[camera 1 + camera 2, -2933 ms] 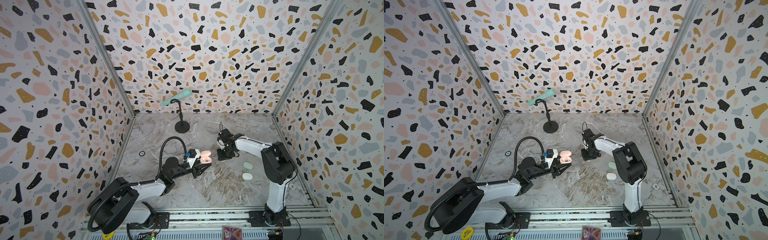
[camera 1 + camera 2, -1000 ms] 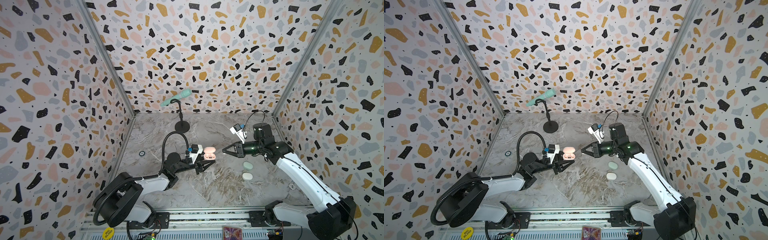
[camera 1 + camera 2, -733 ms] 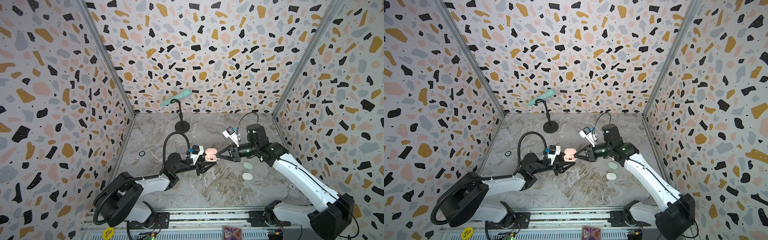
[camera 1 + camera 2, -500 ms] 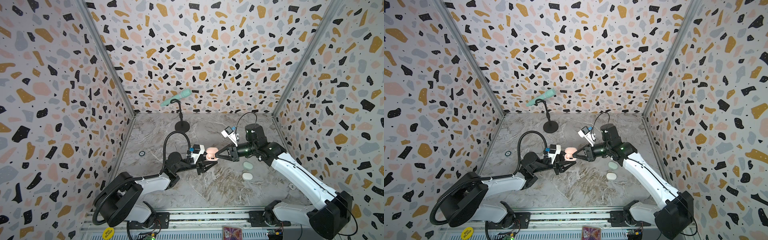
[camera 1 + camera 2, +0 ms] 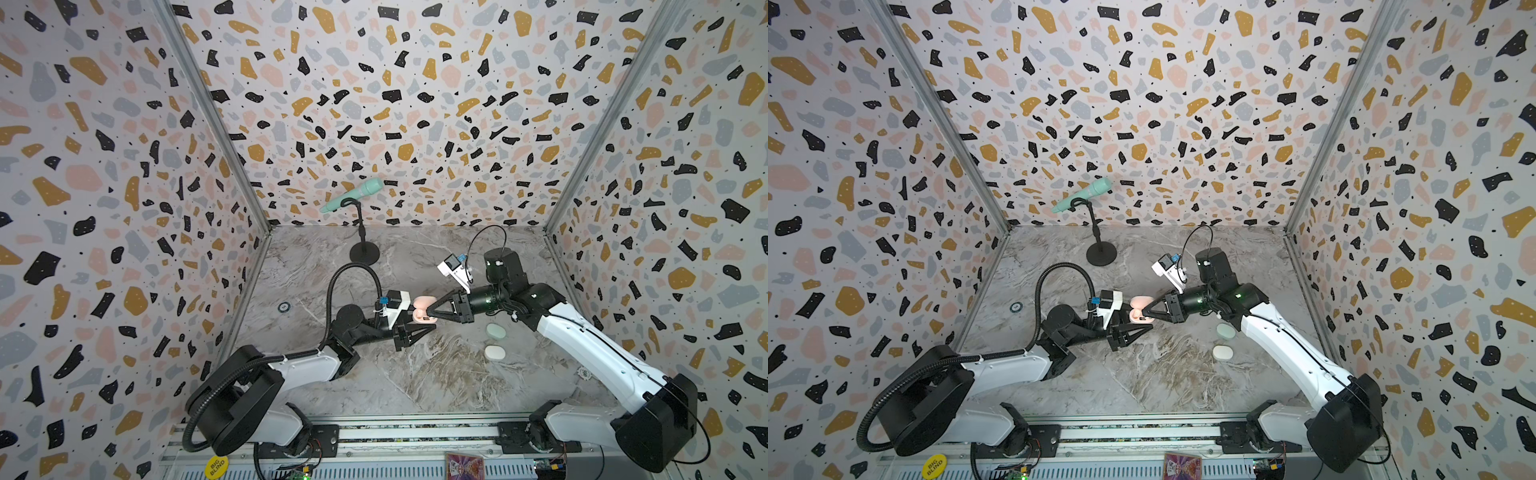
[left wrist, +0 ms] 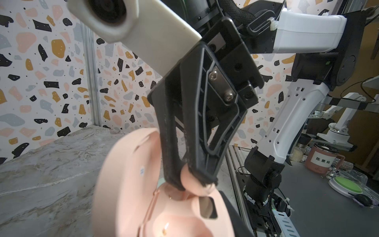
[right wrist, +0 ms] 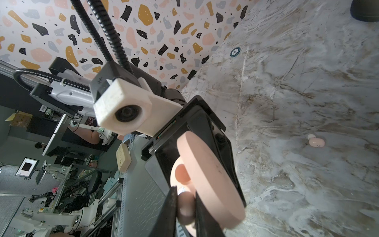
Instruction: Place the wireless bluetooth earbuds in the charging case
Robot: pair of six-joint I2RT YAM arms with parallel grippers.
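The earbud is standing tilted at the rim of the socket, so the robot's right gripper should open, back away and take the earbud (image 6: 192, 184) from a different angle to seat it.
The pale pink charging case (image 5: 424, 302) hangs above the table's middle with its lid swung open, and my left gripper (image 5: 432, 326) is shut on its lower half. My right gripper (image 5: 430, 311) reaches in from the right, shut on one of the pink wireless bluetooth earbuds (image 7: 185, 207). In the left wrist view this earbud (image 6: 192, 182) sits at the rim of a socket in the case (image 6: 127, 184). The right wrist view shows the lid (image 7: 209, 180) edge-on beside my right gripper (image 7: 185, 209). Another pink earbud (image 7: 316, 142) lies loose on the table.
A mint case (image 5: 496, 331) and a white case (image 5: 494, 352), both closed, lie under my right forearm. A mint microphone (image 5: 353, 195) on a black stand (image 5: 365, 252) is at the back. A small round chip (image 5: 283, 307) lies by the left wall, another (image 5: 585, 372) at the right.
My right gripper has moved a little left with the earbud, from a short gap away to right at the open case. The left gripper has kept hold of the case, almost still.
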